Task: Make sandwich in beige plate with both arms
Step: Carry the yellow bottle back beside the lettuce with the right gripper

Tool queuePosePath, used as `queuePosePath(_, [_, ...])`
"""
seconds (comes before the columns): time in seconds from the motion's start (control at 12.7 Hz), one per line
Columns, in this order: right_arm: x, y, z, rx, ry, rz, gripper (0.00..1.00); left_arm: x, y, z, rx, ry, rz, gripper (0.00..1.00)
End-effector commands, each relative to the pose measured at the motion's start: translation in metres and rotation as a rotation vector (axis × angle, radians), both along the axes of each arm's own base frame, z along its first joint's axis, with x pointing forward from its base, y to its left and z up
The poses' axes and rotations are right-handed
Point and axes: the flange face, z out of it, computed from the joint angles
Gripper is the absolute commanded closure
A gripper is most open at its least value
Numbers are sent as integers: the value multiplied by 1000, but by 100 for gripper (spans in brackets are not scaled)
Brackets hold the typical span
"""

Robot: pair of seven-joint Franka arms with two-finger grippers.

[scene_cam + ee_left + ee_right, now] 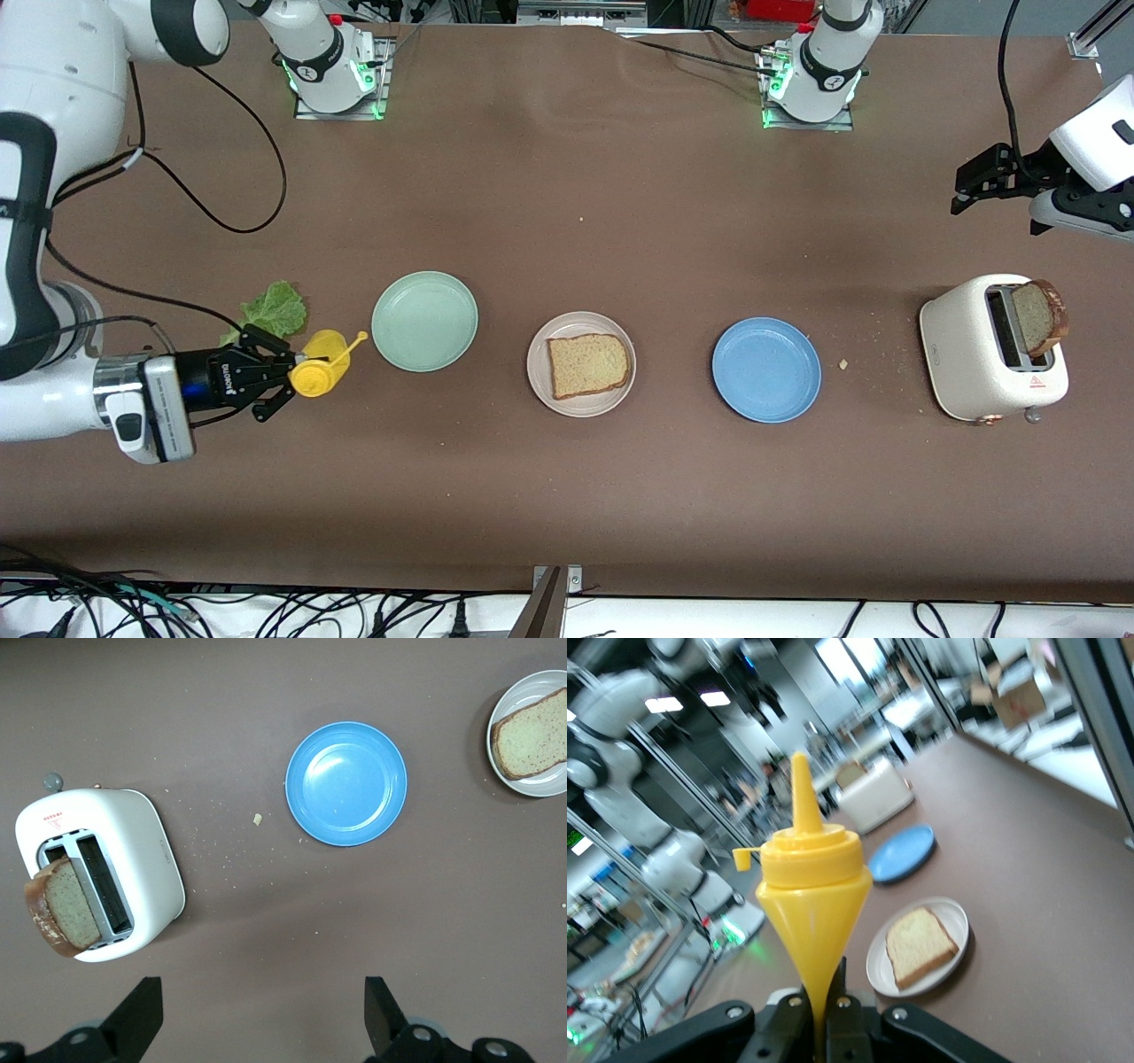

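The robot's right gripper will stand the yellow squeeze bottle on the table (pixel 350 336) between the lettuce leaf and the mint-green plate.
The beige plate (pixel 567 406) sits mid-table between a mint-green plate and a blue one, and one slice of tan bread (pixel 587 364) lies flat on it. Another slice (pixel 1038 317) stands up out of the white toaster (pixel 983 372) at the left arm's end. A green lettuce leaf (pixel 275 310) lies on the table toward the right arm's end. My right gripper (pixel 291 378) is shut on the pinched base of a yellow squeeze bottle (pixel 317 372), held tilted beside the leaf, nozzle up. My left gripper (pixel 961 190) hangs open and empty over bare table by the toaster.
The mint-green plate (pixel 424 321) and the blue plate (pixel 766 369) hold nothing. Crumbs (pixel 843 363) lie between the blue plate and the toaster. The left wrist view shows the toaster (pixel 124 859), blue plate (pixel 346 783) and beige plate (pixel 532 790) below its open fingers (pixel 137 1019).
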Motion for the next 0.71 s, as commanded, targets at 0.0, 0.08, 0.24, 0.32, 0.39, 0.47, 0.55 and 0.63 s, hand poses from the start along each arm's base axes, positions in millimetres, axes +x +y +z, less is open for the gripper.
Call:
queuePosePath(0.0, [-3,-18,-31,142,-58,23,98,0,2,4,-6,-4,1,0])
queuePosePath(0.08, [-7,-26,-45,173,-78,37,98,0,2,4,-6,-4,1,0])
queuePosePath(0.24, [-20,-39,-76,222,-142,46,97,0,3,4,-6,-4,3,0])
queuePosePath(0.32, [-28,-44,-91,237,-169,43,95,0,2,4,-6,-4,1,0])
queuePosePath(0.39, [-36,-49,-103,229,-200,61,95,0,2,4,-6,-4,1,0])
queuePosePath(0.47, [-43,-51,-110,216,-236,86,95,0,2,4,-6,-4,1,0])
queuePosePath(0.55, [-48,-57,-112,181,-277,114,95,0,3,4,-6,-4,3,0])
queuePosePath(0.63, [-50,-62,-111,144,-346,152,95,0,2,4,-6,-4,1,0])
